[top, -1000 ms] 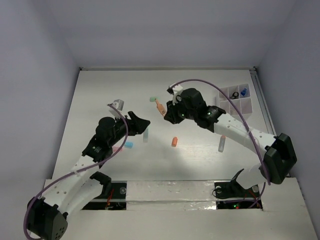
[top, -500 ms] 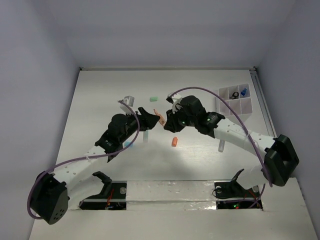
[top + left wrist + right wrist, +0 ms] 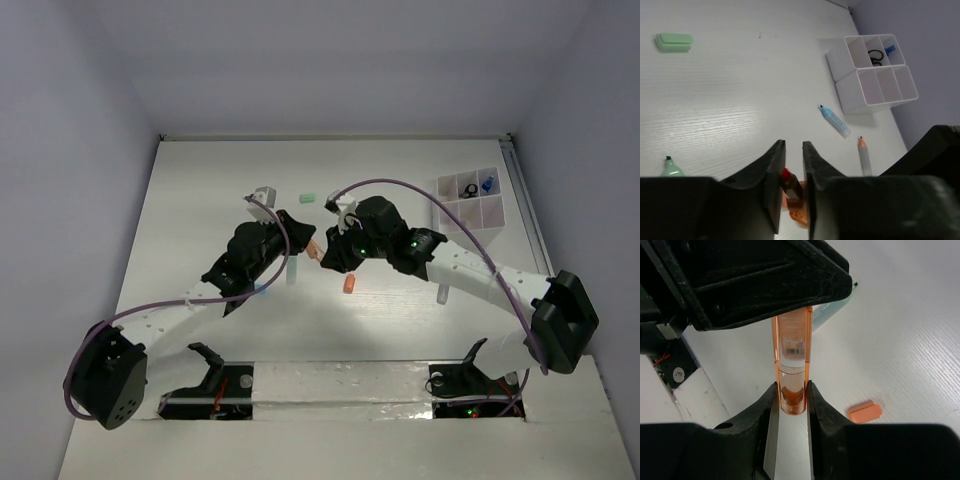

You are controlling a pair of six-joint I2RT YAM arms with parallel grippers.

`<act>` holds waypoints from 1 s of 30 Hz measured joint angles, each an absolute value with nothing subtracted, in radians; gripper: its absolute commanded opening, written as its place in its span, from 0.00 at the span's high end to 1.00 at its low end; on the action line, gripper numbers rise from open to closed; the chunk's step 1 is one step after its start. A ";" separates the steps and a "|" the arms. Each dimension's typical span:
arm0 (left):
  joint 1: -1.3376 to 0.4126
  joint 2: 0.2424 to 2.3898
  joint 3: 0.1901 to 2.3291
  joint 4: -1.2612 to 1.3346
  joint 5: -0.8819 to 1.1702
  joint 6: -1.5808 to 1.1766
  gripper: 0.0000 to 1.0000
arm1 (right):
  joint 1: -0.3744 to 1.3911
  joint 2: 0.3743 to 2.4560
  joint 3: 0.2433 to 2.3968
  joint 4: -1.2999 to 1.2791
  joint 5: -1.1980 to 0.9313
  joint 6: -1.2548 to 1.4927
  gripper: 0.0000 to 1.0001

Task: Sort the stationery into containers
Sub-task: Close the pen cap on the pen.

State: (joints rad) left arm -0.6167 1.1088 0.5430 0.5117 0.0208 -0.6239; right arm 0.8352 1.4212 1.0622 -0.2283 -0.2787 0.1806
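The red tip of the orange pen is between my left gripper's fingers, so my left gripper needs to open, back away and grab the pen's body farther from the red tip (image 3: 794, 194).
An orange pen (image 3: 314, 250) hangs above the table between my two grippers. My right gripper (image 3: 792, 386) is shut on its clear back end (image 3: 792, 397). My left gripper (image 3: 793, 144) is shut on its other end, where a red tip (image 3: 789, 182) shows between the pads. In the top view the left gripper (image 3: 304, 243) and the right gripper (image 3: 323, 256) face each other closely. The white divided tray (image 3: 470, 198) stands at the far right, with a black ring (image 3: 874, 54) and a blue clip (image 3: 890, 49) in its back compartments.
An orange cap (image 3: 349, 284) lies on the table just below the grippers. A mint eraser (image 3: 309, 199) lies further back, a mint pen (image 3: 292, 270) and a small blue piece (image 3: 258, 290) to the left. A grey pen (image 3: 443, 292) and a blue pen (image 3: 835, 121) lie toward the right.
The right gripper carried the orange pen down and left. The left arm reached in to meet it, and its jaws closed on the pen's free end.
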 measured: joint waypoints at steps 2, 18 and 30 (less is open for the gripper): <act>-0.626 1.110 0.546 0.513 0.010 -0.616 1.00 | 0.836 1.421 1.062 -0.230 -0.278 0.182 0.97; -0.699 1.037 0.571 0.410 -0.124 -0.465 1.00 | 0.846 1.367 1.082 -0.291 -0.237 0.184 1.00; -0.675 0.887 0.586 0.327 -0.165 -0.370 0.24 | 0.839 1.370 1.165 -0.561 -0.277 0.184 1.00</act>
